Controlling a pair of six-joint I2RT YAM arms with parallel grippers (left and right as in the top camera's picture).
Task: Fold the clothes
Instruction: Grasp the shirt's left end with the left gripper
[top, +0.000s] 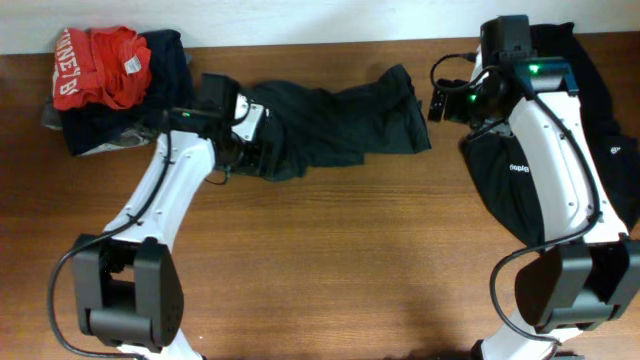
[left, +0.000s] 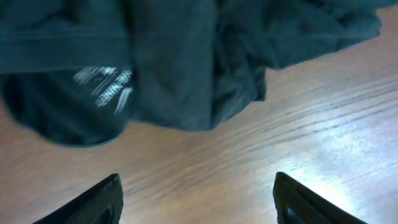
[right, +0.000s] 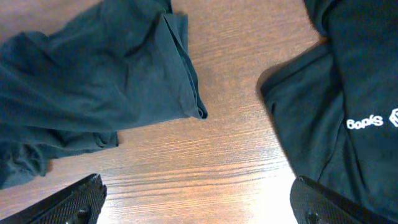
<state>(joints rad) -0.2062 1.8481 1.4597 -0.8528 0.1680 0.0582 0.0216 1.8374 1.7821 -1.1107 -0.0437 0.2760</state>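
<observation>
I need to pinch the middle black T-shirt by its near edge (top: 288, 173) with my left gripper and pull it tight with my right gripper before folding, as it lies crumpled in folds.
A crumpled black T-shirt (top: 340, 118) lies stretched across the middle back of the table. It also shows in the left wrist view (left: 180, 68), with a small white logo, and in the right wrist view (right: 93, 87). Another black T-shirt (top: 520, 170) with a small white logo lies at the right, also in the right wrist view (right: 348, 106). My left gripper (left: 196, 202) is open and empty over bare wood by the middle shirt's left end. My right gripper (right: 199, 202) is open and empty over the gap between the two shirts.
A pile of garments sits at the back left corner: a red one with white letters (top: 100, 65) on top of navy (top: 165, 60) and grey ones. The wooden table (top: 330, 260) extends toward the front.
</observation>
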